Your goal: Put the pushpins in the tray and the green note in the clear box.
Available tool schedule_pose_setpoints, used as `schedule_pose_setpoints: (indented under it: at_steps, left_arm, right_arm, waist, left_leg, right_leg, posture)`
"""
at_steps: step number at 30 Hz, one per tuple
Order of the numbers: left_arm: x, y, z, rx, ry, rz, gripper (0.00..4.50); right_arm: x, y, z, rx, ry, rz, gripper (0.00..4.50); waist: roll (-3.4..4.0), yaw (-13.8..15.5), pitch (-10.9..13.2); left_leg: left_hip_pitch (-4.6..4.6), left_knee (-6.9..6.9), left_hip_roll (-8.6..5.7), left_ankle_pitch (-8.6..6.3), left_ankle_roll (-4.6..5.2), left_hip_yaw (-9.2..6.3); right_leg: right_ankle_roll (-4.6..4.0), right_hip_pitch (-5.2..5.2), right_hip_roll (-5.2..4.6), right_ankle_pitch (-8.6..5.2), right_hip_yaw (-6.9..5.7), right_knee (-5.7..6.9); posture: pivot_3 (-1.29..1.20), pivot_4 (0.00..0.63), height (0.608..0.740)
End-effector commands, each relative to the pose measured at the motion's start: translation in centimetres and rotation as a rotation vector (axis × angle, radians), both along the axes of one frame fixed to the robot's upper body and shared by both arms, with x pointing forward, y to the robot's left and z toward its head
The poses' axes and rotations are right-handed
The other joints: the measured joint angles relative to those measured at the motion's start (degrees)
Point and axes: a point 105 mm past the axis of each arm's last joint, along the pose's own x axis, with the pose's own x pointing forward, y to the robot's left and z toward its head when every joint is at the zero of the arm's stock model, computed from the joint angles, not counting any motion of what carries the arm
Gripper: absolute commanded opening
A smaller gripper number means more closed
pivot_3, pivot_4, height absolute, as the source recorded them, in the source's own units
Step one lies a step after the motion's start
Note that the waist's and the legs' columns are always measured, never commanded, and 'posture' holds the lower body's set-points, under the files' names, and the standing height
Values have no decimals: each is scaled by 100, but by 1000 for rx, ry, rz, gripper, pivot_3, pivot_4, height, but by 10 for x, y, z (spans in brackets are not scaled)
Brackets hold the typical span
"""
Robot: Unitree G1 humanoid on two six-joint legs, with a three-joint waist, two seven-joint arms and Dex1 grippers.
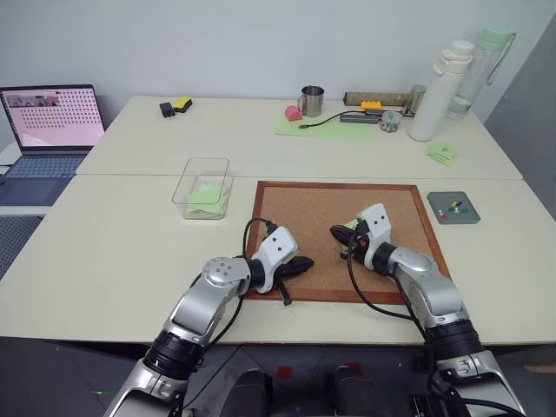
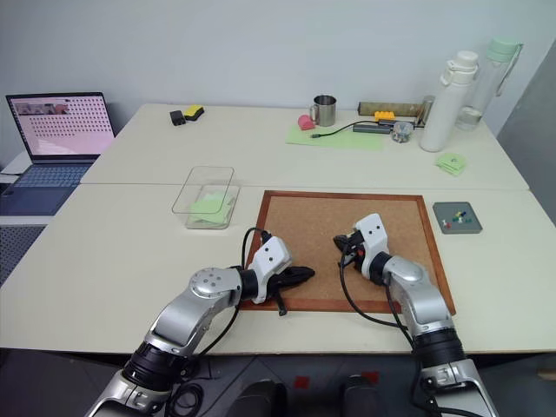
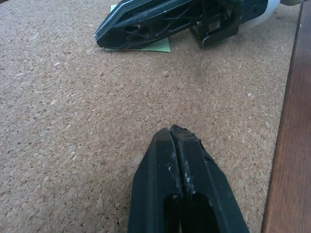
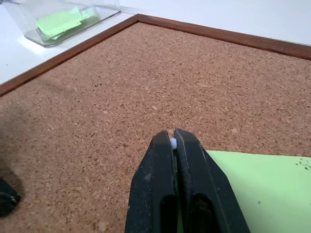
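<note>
Next, my right gripper releases the pale pushpin, now pinched over the corkboard, there beside the coloured pushpins, which are in the middle of the grey tray [image 1: 449, 206].
My right gripper [image 4: 173, 133] is shut over the middle of the corkboard [image 1: 317, 217], with a small pale pushpin head [image 4: 173, 142] pinched between its tips. The green note [image 4: 252, 179] lies flat on the cork right under and beside that gripper. My left gripper [image 3: 171, 130] is shut and empty, low over the board's near left part. The clear box [image 1: 207, 160] stands left of the board and holds light-green paper [image 1: 207, 195]. The grey tray [image 1: 470, 217] sits right of the board with several coloured pushpins [image 1: 452, 208] in it.
An open laptop [image 1: 52, 117] is at the far left. Along the back stand a metal mug [image 1: 312, 100], a pale-green sheet [image 1: 326, 128], a white bottle [image 1: 434, 91] and a clear bottle [image 1: 486, 65]. A patterned green notepad [image 1: 441, 153] lies behind the tray.
</note>
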Motion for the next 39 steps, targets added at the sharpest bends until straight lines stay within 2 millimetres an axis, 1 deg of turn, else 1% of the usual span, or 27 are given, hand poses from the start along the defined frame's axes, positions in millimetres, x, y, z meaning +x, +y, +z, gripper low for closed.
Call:
schedule_pose_setpoints:
  at_steps: [1,4,6,8,10,11,12,16,17,20,21,22,23,24,25,27,29,32,34,36,39]
  left_arm:
    - [1,5,-7,-18,58,39,0]
    - [7,4,11,-111,55,59,0]
    - [10,6,19,-135,40,59,0]
    - [13,9,28,-175,53,59,0]
    - [17,10,36,-210,65,54,381]
    - [18,11,40,-227,70,50,504]
    - [19,10,43,-239,71,45,734]
    - [19,1,61,-292,45,-2,1517]
    - [17,-3,67,-298,25,-30,1722]
    - [11,-15,84,-286,-59,-109,2063]
    - [10,-18,88,-278,-85,-130,2424]
    - [9,-20,90,-273,-101,-143,2508]
    - [9,-23,93,-261,-129,-162,2724]
    - [8,-27,97,-237,-177,-189,2911]
    - [8,-32,102,-211,-241,-215,3120]
    - [9,-40,110,-182,-351,-240,3441]
    - [11,-46,118,-210,-406,-233,3827]
    - [9,-57,126,-262,-431,-234,4435]
    - [7,-61,129,-288,-423,-228,4435]
    - [5,-64,128,-288,-412,-226,4435]
    - [0,-66,121,-271,-369,-246,4435]
  right_arm:
    - [-16,6,54,-13,-199,91,43]
    - [-26,5,58,-103,-251,134,43]
    - [-29,4,60,-159,-282,160,43]
    - [-30,1,65,-161,-295,153,43]
    - [-29,-5,70,-156,-298,134,0]
    - [-28,-8,71,-145,-291,116,0]
    - [-27,-13,72,-128,-280,88,0]
    - [-18,-36,72,-69,-239,-46,0]
    - [-14,-45,73,-41,-222,-96,0]
    - [-2,-74,74,16,-183,-235,0]
    - [1,-82,75,25,-174,-268,0]
    - [2,-87,75,31,-168,-287,0]
    - [6,-97,74,39,-154,-324,0]
    - [12,-112,74,36,-142,-381,0]
    - [19,-132,73,39,-122,-453,0]
    - [28,-161,72,46,-89,-560,0]
    - [36,-180,70,34,-68,-617,0]
    - [46,-207,63,16,-31,-703,0]
    - [50,-221,59,6,-11,-750,0]
    - [53,-230,54,4,15,-779,0]
    - [56,-237,47,21,52,-798,0]
  waist:
    - [0,2,0]
    - [-4,20,1]
    - [-8,21,4]
    - [-10,17,11]
    - [-12,17,13]
    - [-13,20,13]
    - [-13,21,13]
    - [-14,37,14]
    - [-14,41,14]
    - [-15,50,14]
    - [-15,51,14]
    - [-14,53,15]
    - [-14,53,15]
    - [-14,49,15]
    - [-13,48,15]
    - [-12,43,16]
    - [-8,51,21]
    - [-8,45,21]
    - [-8,30,21]
    - [-6,15,22]
    - [-5,3,23]
  left_leg:
    - [-1,0,0,0,0,0]
    - [-1,2,-2,0,0,-6]
    - [-2,4,-3,0,0,-6]
    - [-3,6,-3,0,-1,-4]
    - [-4,7,-3,1,-1,-5]
    - [-4,7,-3,1,-1,-5]
    - [-5,8,-3,1,-2,-6]
    - [-14,9,-8,2,-4,-6]
    - [-17,9,-9,2,-4,-7]
    - [-28,9,-11,2,-5,-15]
    - [-29,8,-11,2,-5,-15]
    - [-29,8,-12,3,-6,-16]
    - [-29,8,-12,3,-6,-15]
    - [-29,8,-13,3,-6,-14]
    - [-28,8,-13,3,-6,-14]
    - [-27,9,-15,3,-6,-10]
    - [-28,11,-16,8,-12,-3]
    - [-28,10,-15,8,-13,-1]
    - [-28,7,-16,8,-13,0]
    - [-29,6,-15,8,-12,1]
    - [-29,4,-15,8,-12,0]
  right_leg:
    - [1,0,-1,0,0,0]
    - [2,3,-1,0,-7,-4]
    - [2,3,-1,-1,-7,-4]
    - [2,1,-1,-1,-4,-2]
    - [2,0,0,-1,-4,-2]
    - [2,0,0,-1,-4,-2]
    - [2,0,1,-1,-5,-3]
    - [7,0,-1,0,-5,-5]
    - [10,-2,-2,-2,-4,-5]
    - [11,-5,-3,-1,-8,-6]
    - [11,-6,-3,-1,-9,-6]
    - [11,-6,-3,-1,-9,-6]
    - [10,-6,-3,-1,-8,-6]
    - [10,-5,-3,-1,-8,-6]
    - [10,-5,-2,-1,-8,-6]
    - [10,-5,-2,-1,-4,-7]
    - [10,-5,-2,-1,0,-11]
    - [10,-3,-3,-1,0,-13]
    - [11,-4,-1,0,1,-11]
    - [12,-5,1,-1,1,-10]
    - [14,-5,2,-3,1,-7]
  posture:
    - [0,150,740]
    - [0,150,740]
    - [0,150,740]
    - [0,150,740]
    - [0,150,740]
    - [0,150,740]
    - [0,150,740]
    - [0,150,740]
    - [0,150,740]
    - [0,150,740]
    - [0,150,740]
    - [0,150,740]
    - [0,150,740]
    - [0,150,740]
    - [0,150,740]
    - [0,150,740]
    - [0,150,740]
    - [0,150,740]
    - [0,150,740]
    - [0,150,740]
    - [0,150,740]
